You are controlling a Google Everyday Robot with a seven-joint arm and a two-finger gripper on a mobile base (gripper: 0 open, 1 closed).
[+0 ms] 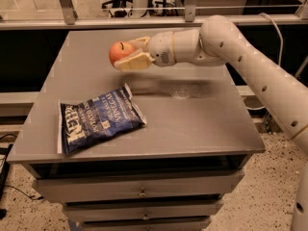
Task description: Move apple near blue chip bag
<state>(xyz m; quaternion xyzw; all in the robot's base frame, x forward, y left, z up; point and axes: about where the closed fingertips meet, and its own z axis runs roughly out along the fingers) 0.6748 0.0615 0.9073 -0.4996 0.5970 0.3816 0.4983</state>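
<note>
Next, I release the apple on the grey table [142,80], close behind the blue chip bag's far corner.
The apple [119,52], orange-red with a short dark stem, is held between the cream fingers [135,61] of my gripper [126,54], which is shut on it. The gripper holds it in the air above the grey table [192,124], over the middle of the far half. The blue chip bag [97,119], dark blue with white lettering, lies flat at the table's front left. The apple is above and a little behind the bag's right end, apart from it.
My white arm [250,57] reaches in from the right across the table's back right. The table has drawers [139,191] below its front edge. A metal railing [144,20] runs behind the table.
</note>
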